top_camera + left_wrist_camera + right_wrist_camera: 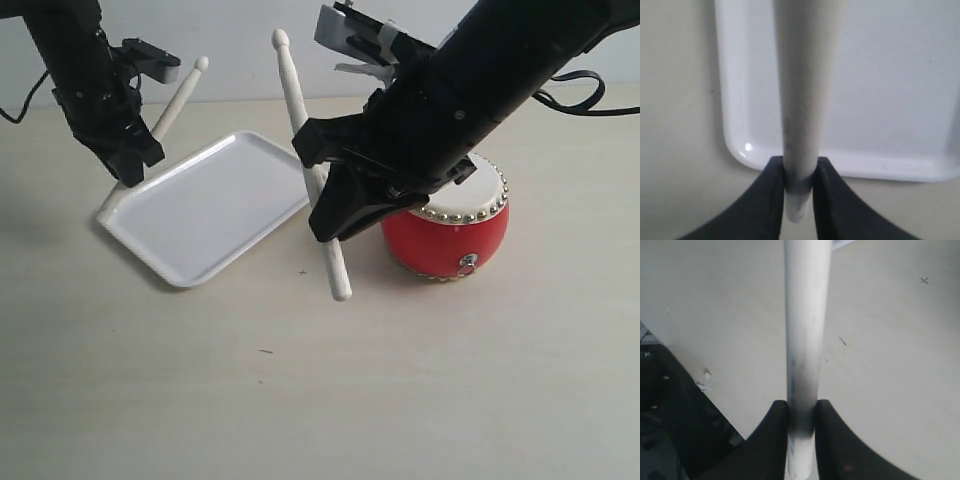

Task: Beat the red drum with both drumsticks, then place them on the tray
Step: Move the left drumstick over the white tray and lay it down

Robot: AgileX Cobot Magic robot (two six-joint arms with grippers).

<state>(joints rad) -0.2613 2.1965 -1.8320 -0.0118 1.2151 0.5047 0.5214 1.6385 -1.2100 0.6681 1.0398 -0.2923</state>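
Note:
My left gripper has its drumstick. It will let go of it lengthwise on the white tray's flat middle (pixel 182 211) (pixel 822 75), with the drumstick's butt sticking out past the tray's rim.
The red drum (pixel 447 240) with its cream skin and brass studs stands right of centre, partly hidden by my right arm. The white tray (pixel 200 215) lies to its left, with nothing on it. My left gripper (pixel 131 168) is shut on one drumstick (pixel 182 92) near its butt end, over the tray's far left corner. In the left wrist view that gripper (pixel 799 176) pinches the drumstick (pixel 802 100) above the tray's rim (pixel 880 167). My right gripper (pixel 322 205) is shut on the other drumstick (pixel 337 268), held steeply between tray and drum. The right wrist view shows its gripper (pixel 801 413) clamping that drumstick (pixel 805 315).
A black cable (pixel 590 95) loops in the air from my right arm. In the right wrist view, dark equipment (pixel 670 420) lies past the table's edge. Bare tabletop (pixel 300 400) stretches in front of tray and drum.

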